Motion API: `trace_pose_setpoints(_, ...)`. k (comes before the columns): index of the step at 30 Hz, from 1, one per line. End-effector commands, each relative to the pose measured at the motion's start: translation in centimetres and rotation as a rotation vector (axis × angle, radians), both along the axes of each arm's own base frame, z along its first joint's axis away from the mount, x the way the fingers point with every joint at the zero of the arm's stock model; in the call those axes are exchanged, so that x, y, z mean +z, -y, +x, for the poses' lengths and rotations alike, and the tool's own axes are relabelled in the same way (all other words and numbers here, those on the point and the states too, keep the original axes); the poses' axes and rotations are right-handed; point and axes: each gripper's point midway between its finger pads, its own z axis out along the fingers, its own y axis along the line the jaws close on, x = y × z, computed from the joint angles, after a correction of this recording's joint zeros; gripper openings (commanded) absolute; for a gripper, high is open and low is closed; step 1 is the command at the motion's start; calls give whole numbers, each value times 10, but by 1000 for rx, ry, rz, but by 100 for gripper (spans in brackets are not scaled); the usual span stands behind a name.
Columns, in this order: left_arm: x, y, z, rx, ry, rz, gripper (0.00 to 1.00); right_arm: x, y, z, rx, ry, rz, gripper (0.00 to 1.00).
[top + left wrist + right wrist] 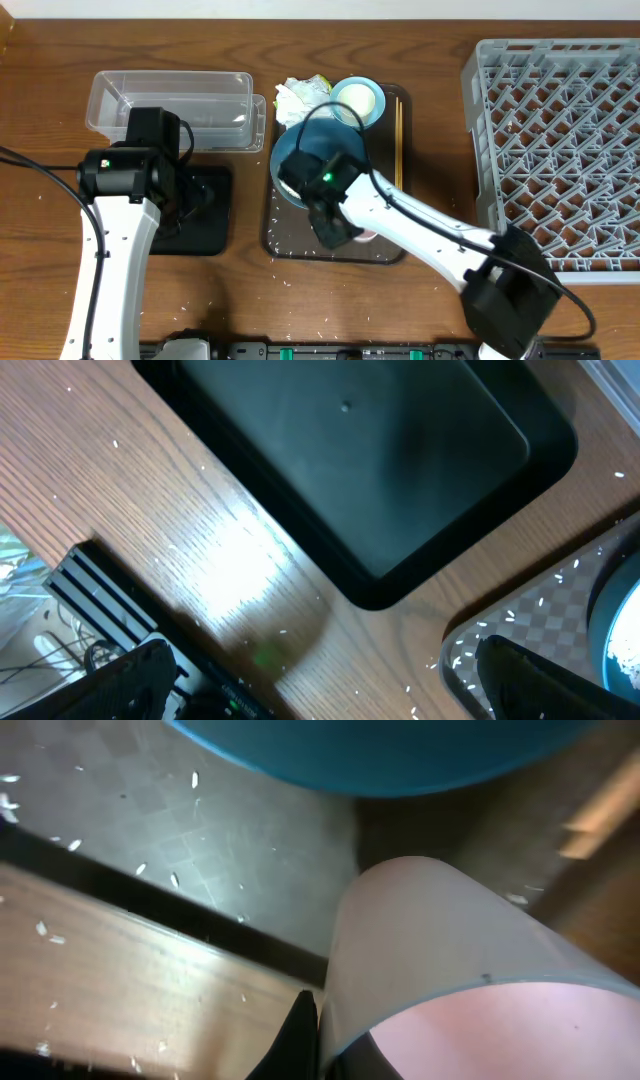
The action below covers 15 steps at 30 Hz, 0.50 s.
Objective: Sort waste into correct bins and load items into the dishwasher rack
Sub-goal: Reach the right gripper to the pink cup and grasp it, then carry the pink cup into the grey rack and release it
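My right gripper needs to let go of the small pink cup among the pegs midway (599, 167) along the grey dishwasher rack.
My right gripper (338, 228) is shut on the wall of the small pink cup (450, 960), one finger outside and one inside, low over the dark brown serving tray (290, 245). The large dark-blue bowl (312, 158) sits on that tray just behind the cup and also shows in the right wrist view (400, 750). The light-blue bowl (357, 100), the paper wad (298, 95) and the chopsticks (399, 130) lie at the tray's far end. My left gripper (330, 695) is open and empty by the black tray (380, 470). The white cup is in the light-blue bowl.
The clear tub (170, 105) stands at the back left, behind the black tray (205, 235). The grey dishwasher rack (560, 150) fills the right side. Loose rice grains (470, 650) are scattered on the serving tray's corner and on the wooden table near the front edge.
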Motion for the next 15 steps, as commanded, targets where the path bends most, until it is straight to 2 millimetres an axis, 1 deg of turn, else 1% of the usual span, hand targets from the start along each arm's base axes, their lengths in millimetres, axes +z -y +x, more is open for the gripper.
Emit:
trace_pose_setpoints(1, 6, -2, 1, 12, 23, 5, 99, 71, 16, 38, -3, 197, 43, 1)
trace_pose_setpoints(3, 6, -2, 1, 12, 22, 5, 99, 107, 33, 57, 17, 262, 74, 2)
trace_pose_setpoints(4, 6, -2, 1, 12, 22, 5, 99, 118, 40, 64, 16, 288, 87, 3)
trace_pose_setpoints(5, 6, -2, 1, 12, 23, 5, 99, 132, 53, 76, -4, 326, 106, 3)
trace_pose_setpoints(7, 6, -2, 1, 12, 23, 5, 99, 156, 85, 100, -100, 395, 145, 2)
trace_pose_setpoints(10, 6, -2, 1, 12, 23, 5, 99, 178, 141, 130, -227, 437, 275, 1)
trace_pose_setpoints(12, 6, -2, 1, 12, 23, 5, 99, 188, 179, 147, -283, 445, 404, 1)
trace_pose_setpoints(14, 6, -2, 1, 12, 23, 5, 99, 196, 212, 159, -305, 463, 538, 1)
trace_pose_setpoints(15, 6, -2, 1, 12, 23, 5, 99, 199, 225, 163, -297, 472, 600, 1)
